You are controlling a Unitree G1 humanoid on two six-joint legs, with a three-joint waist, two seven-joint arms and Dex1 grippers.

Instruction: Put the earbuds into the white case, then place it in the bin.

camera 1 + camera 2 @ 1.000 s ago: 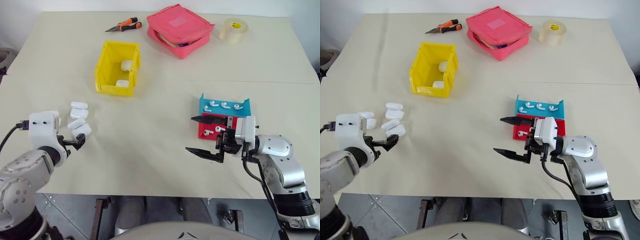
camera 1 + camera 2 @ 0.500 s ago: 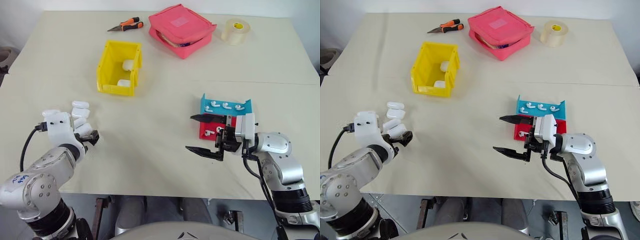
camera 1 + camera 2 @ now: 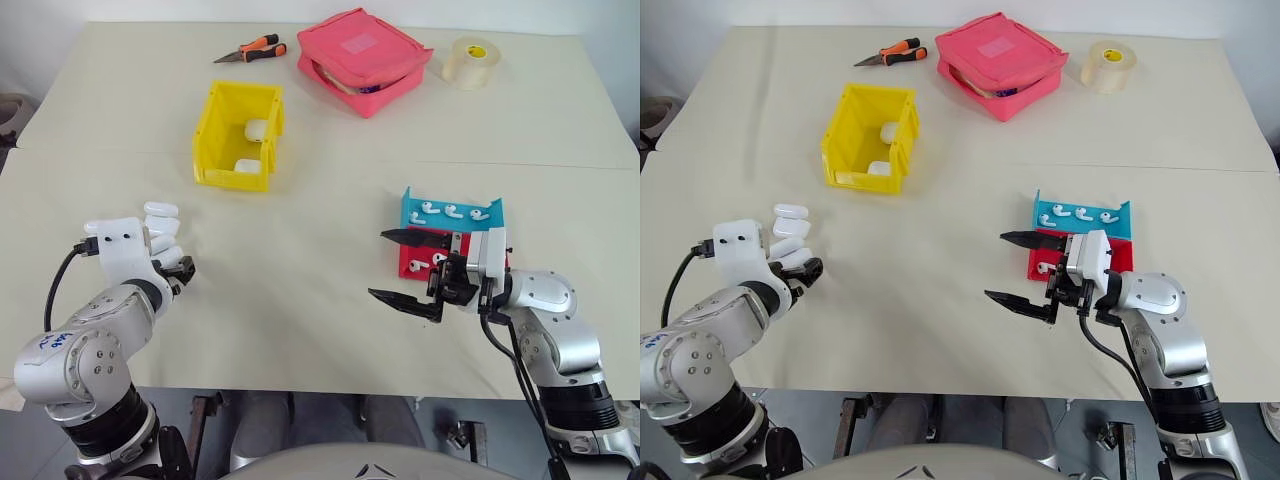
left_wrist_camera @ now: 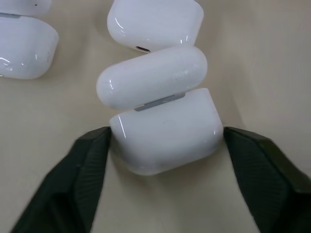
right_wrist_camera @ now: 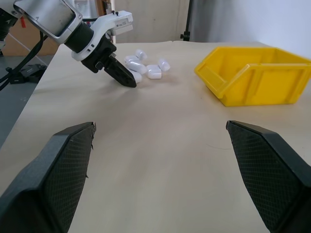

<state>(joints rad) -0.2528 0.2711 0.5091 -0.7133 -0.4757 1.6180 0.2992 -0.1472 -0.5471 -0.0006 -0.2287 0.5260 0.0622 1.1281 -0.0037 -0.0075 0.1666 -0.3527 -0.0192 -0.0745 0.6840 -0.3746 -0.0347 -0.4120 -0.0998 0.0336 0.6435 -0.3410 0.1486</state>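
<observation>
My left gripper is holding the white case at a slant, close against its neighbour, so I need to pull it clear, open, and take it squarely by both sides (image 4: 214,132).
My left gripper (image 3: 181,272) is shut on the white case (image 4: 165,132), at the near end of a cluster of alike cases (image 3: 158,222) at the table's left. In the left wrist view its black fingers (image 4: 85,160) press the case's two sides, with the case's own open lid just behind. The yellow bin (image 3: 215,132) stands further back with two white cases (image 3: 255,130) inside. Several earbuds (image 3: 450,211) lie in a blue tray (image 3: 490,212), and more lie in a red tray (image 3: 409,250) next to it. My right gripper (image 3: 380,265) hangs open just left of those trays, holding nothing.
A pink zip pouch (image 3: 362,58), a roll of tape (image 3: 468,60) and orange-handled pliers (image 3: 250,49) lie along the table's far side. Bare tabletop lies between the two grippers and in front of the bin.
My left gripper has moved in on the nearest case of the cluster and shut on it. The right gripper has stayed open in the same place.
</observation>
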